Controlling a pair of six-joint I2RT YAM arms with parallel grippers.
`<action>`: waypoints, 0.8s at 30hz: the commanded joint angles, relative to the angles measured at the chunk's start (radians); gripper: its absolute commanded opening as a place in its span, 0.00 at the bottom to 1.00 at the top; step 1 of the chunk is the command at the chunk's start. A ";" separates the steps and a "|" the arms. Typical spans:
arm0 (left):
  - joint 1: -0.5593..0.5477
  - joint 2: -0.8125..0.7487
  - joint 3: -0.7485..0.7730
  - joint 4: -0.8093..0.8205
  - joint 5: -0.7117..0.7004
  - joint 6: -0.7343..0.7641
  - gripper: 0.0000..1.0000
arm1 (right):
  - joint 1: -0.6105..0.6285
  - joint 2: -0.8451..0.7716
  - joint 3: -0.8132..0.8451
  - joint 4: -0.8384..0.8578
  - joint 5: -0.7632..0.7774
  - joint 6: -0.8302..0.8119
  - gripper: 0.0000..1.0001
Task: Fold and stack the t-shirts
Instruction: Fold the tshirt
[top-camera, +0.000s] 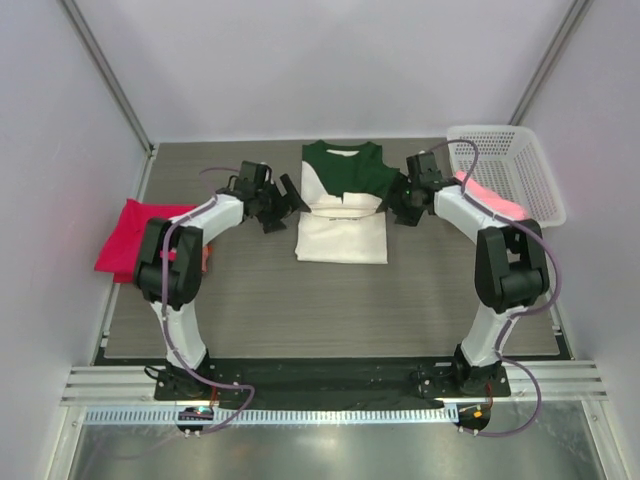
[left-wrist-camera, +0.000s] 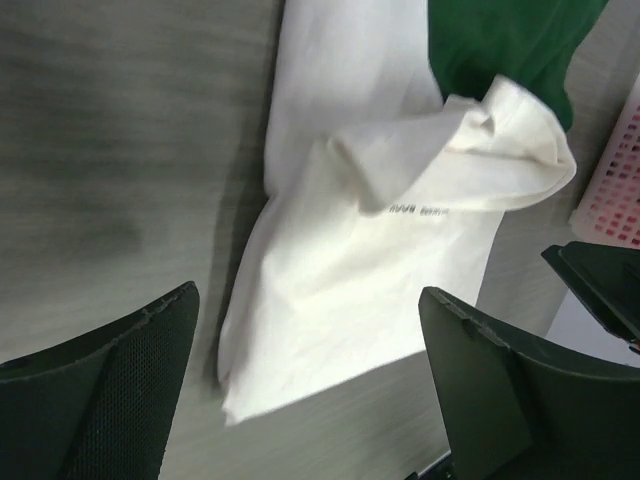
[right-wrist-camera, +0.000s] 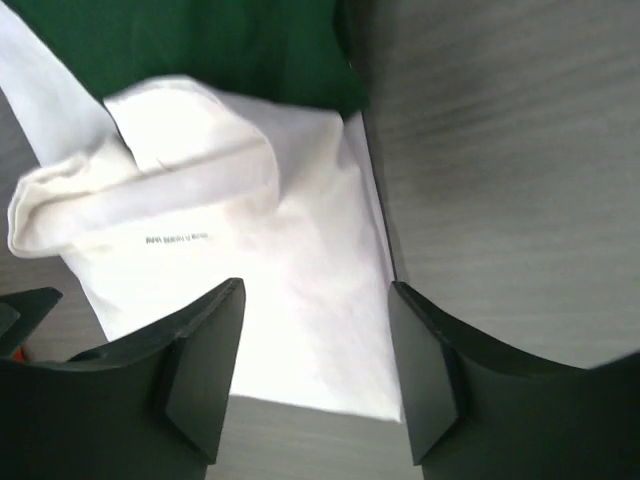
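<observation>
The robot's left gripper will next grab the near corner (top-camera: 299, 258) (left-wrist-camera: 233, 408) of the cream-white t-shirt, on the side toward the red-pink t-shirt.
The cream-white t-shirt with dark green shoulders (top-camera: 342, 215) lies partly folded at the back middle of the table, its lower part doubled up with a small black print showing (left-wrist-camera: 420, 211) (right-wrist-camera: 175, 239). My left gripper (top-camera: 284, 203) is open and empty just left of it; the shirt's edge shows between its fingers (left-wrist-camera: 330, 300). My right gripper (top-camera: 400, 203) is open and empty just right of it, over the shirt's right edge (right-wrist-camera: 320, 330). A bright red-pink t-shirt (top-camera: 135, 238) lies at the table's left edge. A salmon t-shirt (top-camera: 490, 197) hangs over the basket rim.
A white plastic mesh basket (top-camera: 505, 160) stands at the back right corner; it also shows in the left wrist view (left-wrist-camera: 612, 190). The grey wood-grain table (top-camera: 330, 300) is bounded by white walls on three sides.
</observation>
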 joint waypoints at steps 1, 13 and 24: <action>0.004 -0.163 -0.104 -0.001 -0.026 0.033 0.91 | 0.008 -0.170 -0.111 0.035 -0.011 -0.012 0.63; -0.027 -0.311 -0.474 0.168 0.050 -0.030 0.65 | 0.043 -0.302 -0.470 0.128 -0.106 -0.001 0.35; -0.062 -0.226 -0.485 0.226 0.074 -0.073 0.63 | 0.045 -0.236 -0.519 0.210 -0.126 0.005 0.43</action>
